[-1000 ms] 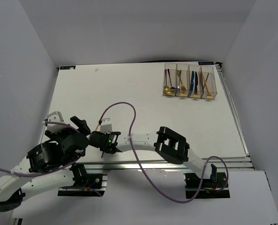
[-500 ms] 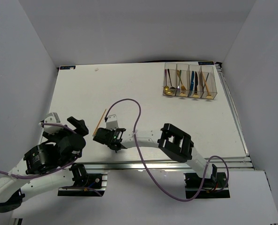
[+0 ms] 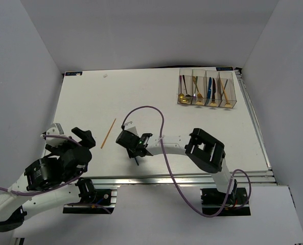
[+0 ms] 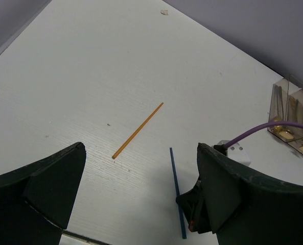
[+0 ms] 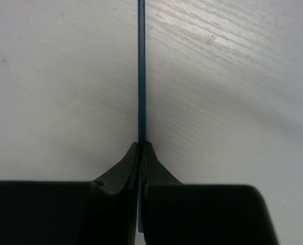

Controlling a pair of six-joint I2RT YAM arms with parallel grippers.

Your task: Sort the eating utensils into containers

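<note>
Next, my left gripper should grab the middle part (image 3: 107,136) (image 4: 133,136) of the loose orange chopstick, slightly toward the chopstick's near end.
A thin blue chopstick (image 5: 141,76) is held above the white table, and my right gripper (image 5: 141,144) is shut on its near part. From above, that gripper (image 3: 135,153) is low over the front middle of the table, the blue chopstick (image 3: 137,161) poking out toward the front edge. An orange chopstick (image 3: 108,133) lies loose to its left, also plain in the left wrist view (image 4: 138,130). My left gripper (image 3: 67,133) hangs open and empty at the front left. The containers (image 3: 207,92) stand at the back right with several utensils inside.
The right arm's purple cable (image 3: 156,115) loops above the table's middle. The containers (image 4: 294,117) sit close to the table's right edge. A small white scrap (image 4: 164,11) lies near the back wall. White walls enclose the table on three sides.
My right gripper has moved right, away from the left gripper, and carried the blue chopstick along. The left arm has drawn back a little. The orange chopstick now shows fully.
</note>
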